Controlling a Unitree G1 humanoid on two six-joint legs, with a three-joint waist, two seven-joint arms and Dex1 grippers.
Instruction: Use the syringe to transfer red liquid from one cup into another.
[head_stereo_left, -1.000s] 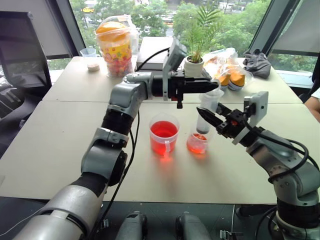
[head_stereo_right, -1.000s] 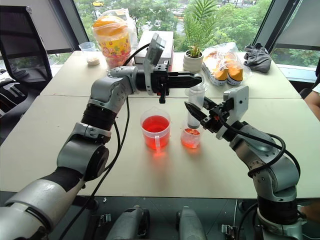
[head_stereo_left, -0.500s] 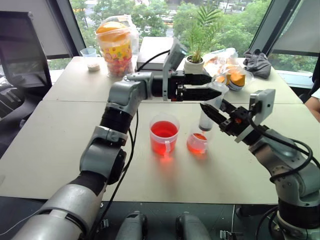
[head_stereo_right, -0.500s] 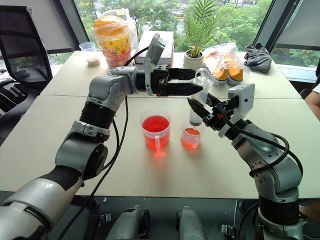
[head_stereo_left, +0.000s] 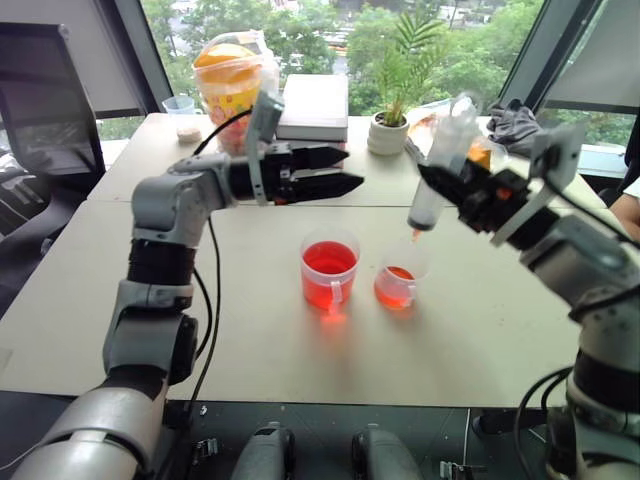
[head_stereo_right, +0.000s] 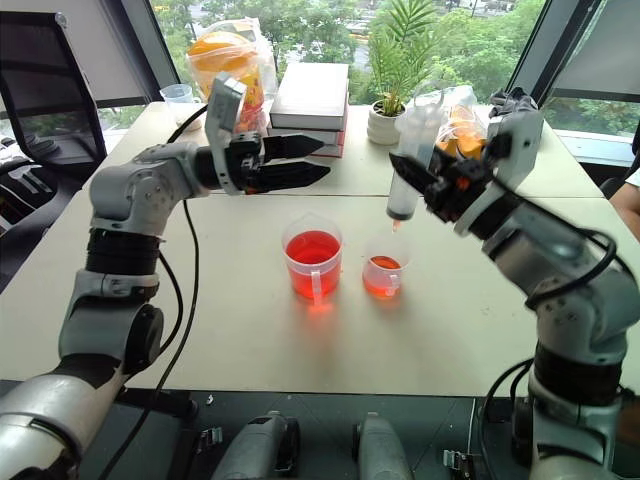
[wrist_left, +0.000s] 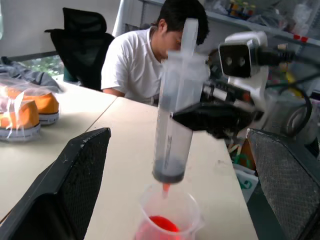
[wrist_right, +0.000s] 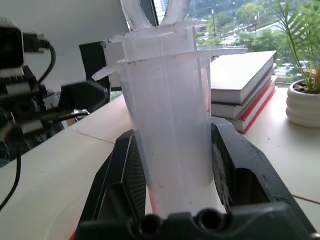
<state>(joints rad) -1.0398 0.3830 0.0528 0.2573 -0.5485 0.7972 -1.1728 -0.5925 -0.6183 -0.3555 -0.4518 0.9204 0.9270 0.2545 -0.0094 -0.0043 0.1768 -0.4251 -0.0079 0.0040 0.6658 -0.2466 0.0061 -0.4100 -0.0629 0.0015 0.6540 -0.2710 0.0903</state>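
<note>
Next, my right gripper lets go of the syringe on the bare table (head_stereo_left: 496, 277), beside the smaller cup and away from the larger cup.
My right gripper (head_stereo_left: 441, 186) is shut on the syringe (head_stereo_left: 443, 150), holding it tilted with the plunger end up. The syringe's orange tip hangs just above the smaller cup (head_stereo_left: 397, 285), which holds a little red liquid (head_stereo_left: 399, 273). The larger cup (head_stereo_left: 328, 272), partly filled with red liquid, stands just left of it. My left gripper (head_stereo_left: 352, 167) is open and level, pointing right, above and to the left of the larger cup and apart from the syringe. In the left wrist view the syringe (wrist_left: 175, 125) hangs over the smaller cup (wrist_left: 167, 215). The barrel (wrist_right: 170, 125) sits between the right fingers (wrist_right: 122, 180).
At the back of the table stand a snack jar (head_stereo_left: 232, 85), stacked books (head_stereo_left: 313, 105), a potted plant (head_stereo_left: 390, 125), bagged orange items (head_stereo_left: 478, 155), a dark cloth (head_stereo_left: 513, 125) and a small clear cup (head_stereo_left: 183, 118). A seated person (wrist_left: 145, 55) is beyond the right table edge.
My left gripper opened, let go of the plunger top and drew back to the left. My right gripper lifted the syringe up out of the smaller cup.
</note>
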